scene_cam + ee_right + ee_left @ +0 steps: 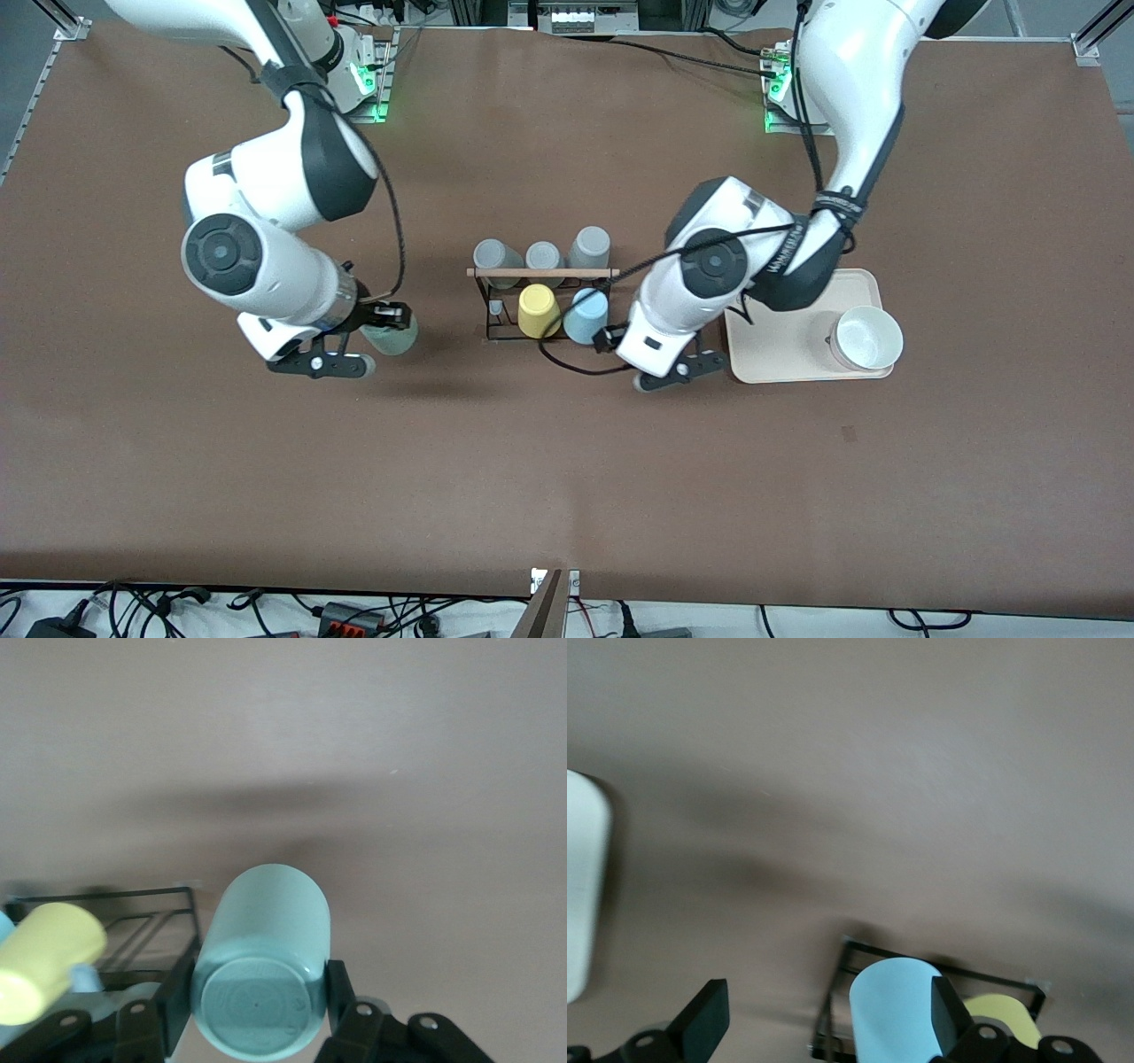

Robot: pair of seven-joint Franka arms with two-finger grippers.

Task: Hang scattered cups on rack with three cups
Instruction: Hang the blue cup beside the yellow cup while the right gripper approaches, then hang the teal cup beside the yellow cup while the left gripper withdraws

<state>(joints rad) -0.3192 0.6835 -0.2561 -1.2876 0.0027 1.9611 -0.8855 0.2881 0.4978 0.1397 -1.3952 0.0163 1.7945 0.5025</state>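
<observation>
My right gripper needs to release the pale sage green cup on the rack's empty peg (499, 321) (126, 958) next to the yellow cup.
My right gripper (383, 321) is shut on the pale sage green cup (395, 338), held on its side above the table toward the right arm's end of the rack. In the right wrist view, my right gripper (259, 992) clamps the cup (261, 957) across its base end. The light blue cup (586, 315) sits on the black wire rack (542, 273) beside the yellow cup (538, 310). My left gripper (611, 339) is open beside the blue cup. In the left wrist view, my left gripper (828, 1019) stands wide open, the blue cup (895, 1010) by one finger (948, 1014).
Three grey cups (543, 256) stand on the rack's row farther from the front camera. A cream tray (780, 341) with a white bowl (868, 337) lies toward the left arm's end, next to the left wrist. The yellow cup (44, 961) and rack (142, 921) show in the right wrist view.
</observation>
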